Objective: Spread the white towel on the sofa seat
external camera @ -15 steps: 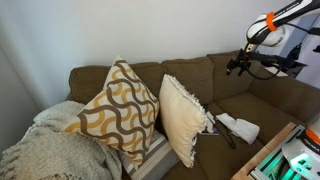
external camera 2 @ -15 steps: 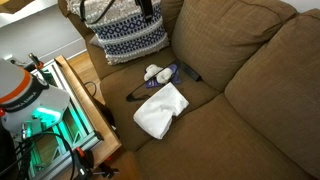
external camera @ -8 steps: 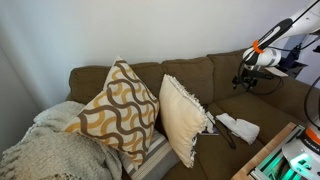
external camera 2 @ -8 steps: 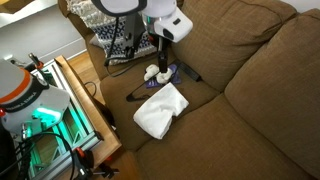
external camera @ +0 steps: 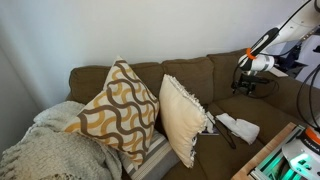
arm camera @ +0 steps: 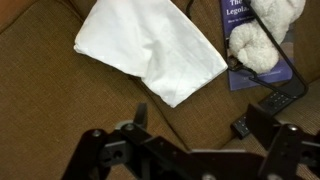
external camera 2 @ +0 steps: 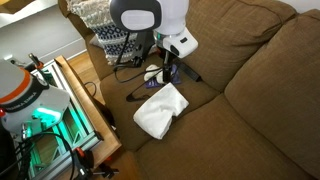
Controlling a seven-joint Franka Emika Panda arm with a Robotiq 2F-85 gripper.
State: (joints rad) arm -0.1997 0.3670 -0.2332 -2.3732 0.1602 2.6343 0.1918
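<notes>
My gripper needs to next go to the white towel's end (external camera: pixel 222 116) (arm camera: pixel 198 87) nearest the blue book. It should close there, so the towel can be spread.
The white towel (external camera 2: pixel 160 110) lies folded and crumpled on the brown sofa seat (external camera 2: pixel 220 135); it also shows in an exterior view (external camera: pixel 240 127) and in the wrist view (arm camera: pixel 150 45). My gripper (external camera 2: pixel 168 74) hangs above the seat just beyond the towel, not touching it. It also shows in an exterior view (external camera: pixel 244 86). In the wrist view the gripper (arm camera: pixel 205 125) is open and empty, its fingers (arm camera: pixel 140 115) spread over bare cushion below the towel's edge.
A white fluffy item (arm camera: pixel 262 38) rests on a blue book (arm camera: pixel 240 72) next to the towel, with a black cable (external camera 2: pixel 135 92) nearby. Patterned and cream pillows (external camera: pixel 150 110) fill the sofa's other end. A wooden table (external camera 2: pixel 85 95) with lit equipment stands beside the seat.
The arm has come down from above the sofa back toward the seat; the gripper now hangs over the book and towel. The towel has not moved.
</notes>
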